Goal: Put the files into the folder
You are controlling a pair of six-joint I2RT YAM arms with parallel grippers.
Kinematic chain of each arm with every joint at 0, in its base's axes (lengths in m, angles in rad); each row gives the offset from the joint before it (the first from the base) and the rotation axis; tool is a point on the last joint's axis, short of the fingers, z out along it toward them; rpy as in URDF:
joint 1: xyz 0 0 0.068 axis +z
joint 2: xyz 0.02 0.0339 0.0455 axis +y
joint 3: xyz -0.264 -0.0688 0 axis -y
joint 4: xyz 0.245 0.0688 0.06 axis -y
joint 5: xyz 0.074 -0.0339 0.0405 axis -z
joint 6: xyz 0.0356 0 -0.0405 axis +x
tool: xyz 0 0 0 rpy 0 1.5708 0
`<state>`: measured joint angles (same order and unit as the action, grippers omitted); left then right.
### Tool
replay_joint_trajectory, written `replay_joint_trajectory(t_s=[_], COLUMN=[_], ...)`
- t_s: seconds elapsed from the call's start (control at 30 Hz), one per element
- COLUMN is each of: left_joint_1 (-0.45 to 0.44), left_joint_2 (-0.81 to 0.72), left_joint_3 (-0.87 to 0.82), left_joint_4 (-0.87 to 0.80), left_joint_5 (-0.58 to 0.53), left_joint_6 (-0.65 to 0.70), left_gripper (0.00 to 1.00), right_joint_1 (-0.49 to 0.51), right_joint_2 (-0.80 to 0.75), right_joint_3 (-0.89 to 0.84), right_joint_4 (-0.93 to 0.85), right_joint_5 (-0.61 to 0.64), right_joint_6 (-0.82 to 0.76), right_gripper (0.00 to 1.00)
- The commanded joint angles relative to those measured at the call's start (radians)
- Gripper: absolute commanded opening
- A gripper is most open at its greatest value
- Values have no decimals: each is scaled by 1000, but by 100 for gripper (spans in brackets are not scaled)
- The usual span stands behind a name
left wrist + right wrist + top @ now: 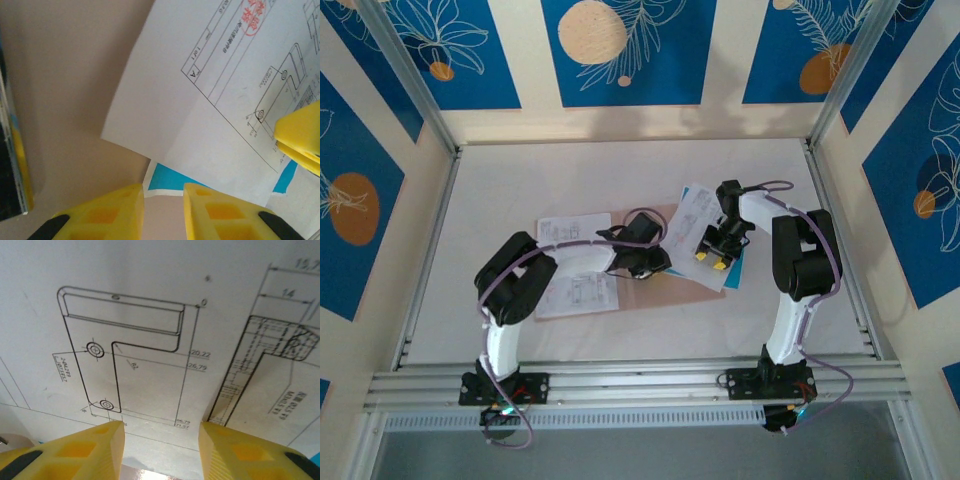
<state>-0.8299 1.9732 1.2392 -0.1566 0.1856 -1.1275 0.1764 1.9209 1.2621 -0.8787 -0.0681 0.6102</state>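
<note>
The white sheet and the cyan sheet lie crooked on the folder, so the robot's left gripper needs to pinch the cyan sheet's corner (pixel 166 178) and pull it square.
The pinkish-tan folder (pixel 660 285) lies flat at the table's middle, its surface (pixel 65 100) under my left gripper. A printed white sheet (pixel 695 215) and a cyan sheet (pixel 736 268) overlap its right side. More printed sheets (pixel 575 290) lie to its left, partly under the left arm. My left gripper (pixel 653 264) (pixel 163 212) is open just above the folder, facing the white sheet (pixel 225 90) and a cyan corner (pixel 172 180). My right gripper (pixel 712 260) (pixel 161 450) is open low over the printed sheet (pixel 150 340), its fingertips both inside the sheet's near edge.
Aluminium frame rails (pixel 620 385) run along the near edge and both sides of the white table (pixel 570 180). Blue patterned walls close in the back and sides. One yellow finger of the right gripper (pixel 300 135) shows in the left wrist view.
</note>
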Motion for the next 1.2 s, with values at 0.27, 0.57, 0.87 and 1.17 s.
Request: replay_joint_trajectory(t_s=[0.27,0.57,0.87,1.17], left_joint_1=[-9,-9,-9,-8], left_joint_2=[-5,42,45,36], left_joint_3=[24,35,33,27], left_joint_4=[-83,21,45,37], left_joint_5=[-29,8,12,16], left_joint_6=[2,-19,-18,-12], left_gripper=[26,22,11,0], right_joint_1=[0,2,2,1], right_joint_2=[-17,-13,-7,-5], right_joint_3=[0,-2,-1,8], right_joint_4=[-9,-11,-5,-12], right_joint_5=[-24,-27,-30,-19], right_joint_6=[4,0,1,-2], right_gripper=[44,44,44,44])
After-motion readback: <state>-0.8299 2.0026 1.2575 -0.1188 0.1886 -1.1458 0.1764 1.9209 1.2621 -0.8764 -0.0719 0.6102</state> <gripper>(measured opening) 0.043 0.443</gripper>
